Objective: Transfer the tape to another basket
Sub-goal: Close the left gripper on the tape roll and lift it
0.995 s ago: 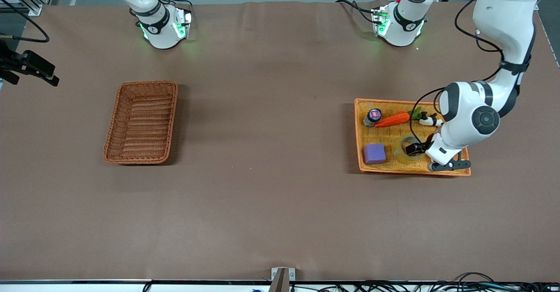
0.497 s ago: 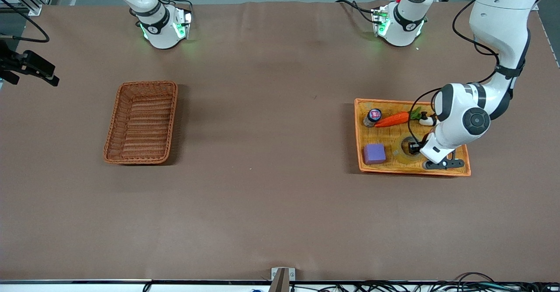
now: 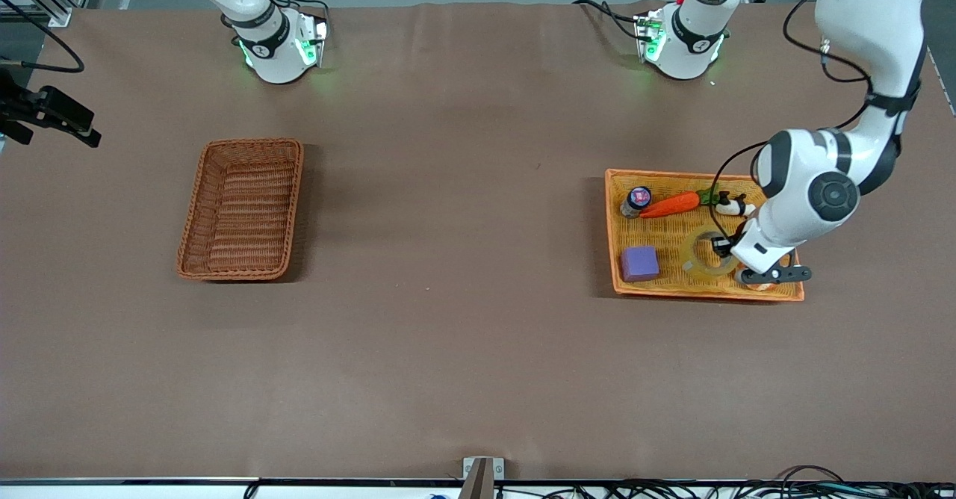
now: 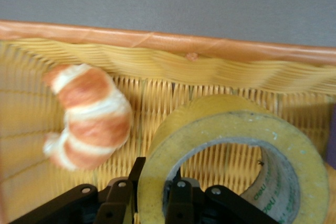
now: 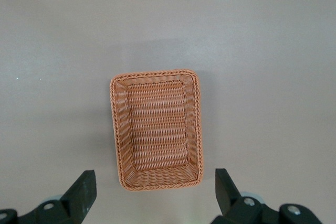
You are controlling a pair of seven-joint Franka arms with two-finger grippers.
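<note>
The robot's left gripper will release the tape on the bare table (image 3: 435,222) between the reddish-brown wicker basket and the yellow tray.
The tape (image 3: 702,255), a yellowish ring with a grey core, is in the yellow tray (image 3: 609,230) at the left arm's end of the table. My left gripper (image 3: 723,249) is shut on the tape (image 4: 231,129): one finger stands inside the ring and one outside, pinching its wall at the left gripper (image 4: 156,179). The reddish-brown wicker basket (image 3: 240,208) stands empty toward the right arm's end. My right gripper (image 5: 155,179) hangs open high over the basket (image 5: 156,129), holding nothing.
In the tray (image 4: 157,40) a tan-and-white croissant (image 4: 89,114) lies beside the tape. The tray also holds a purple block (image 3: 639,263), a toy carrot (image 3: 670,205), a small jar (image 3: 638,198) and a black-and-white toy (image 3: 732,204).
My left gripper has closed on the tape's wall and shifted slightly toward the left arm's end of the tray. The right arm has not moved.
</note>
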